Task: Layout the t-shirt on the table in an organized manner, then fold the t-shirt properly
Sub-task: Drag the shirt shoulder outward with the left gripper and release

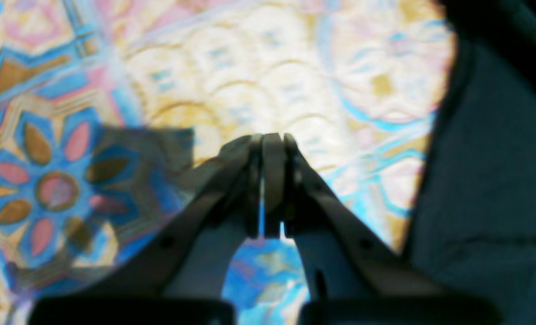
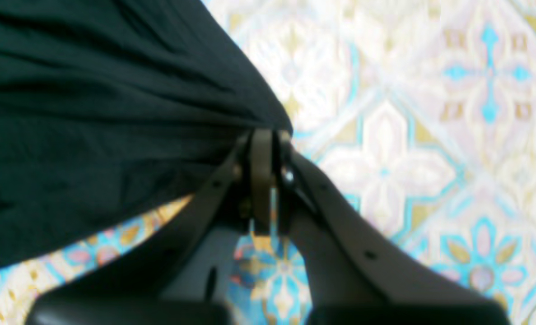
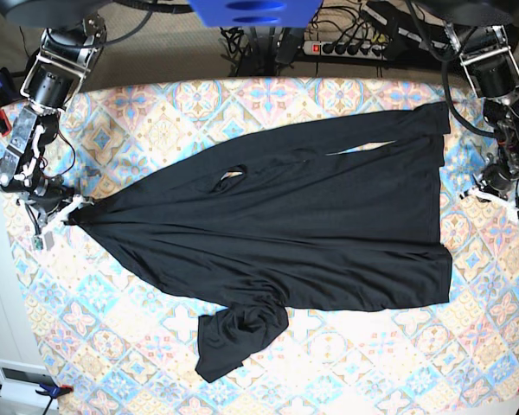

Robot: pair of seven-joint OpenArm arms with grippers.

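Note:
My right gripper has the t-shirt's pulled point, but only by its edge. That point will slip out of the closed fingers when my left gripper grips the other side of the shirt and pulls.
The black t-shirt (image 3: 311, 233) lies spread across the patterned table (image 3: 372, 363). One long sleeve stretches along the far side toward the right, and the other sleeve (image 3: 238, 337) is bunched near the front. My right gripper (image 3: 69, 213) at the table's left side is shut on the t-shirt (image 2: 91, 113), whose fabric is pulled to a point at the right gripper (image 2: 268, 134). My left gripper (image 3: 495, 192) hangs at the right side, just past the shirt's straight edge. In its wrist view the left gripper (image 1: 272, 137) is shut on nothing, over bare cloth, with the t-shirt (image 1: 493, 180) to its right.
A power strip (image 3: 346, 47) and cables lie behind the table's far edge. A blue part (image 3: 255, 10) hangs at top centre. A white box (image 3: 22, 380) stands off the table's front left corner. Patterned cloth shows bare along the front and both side edges.

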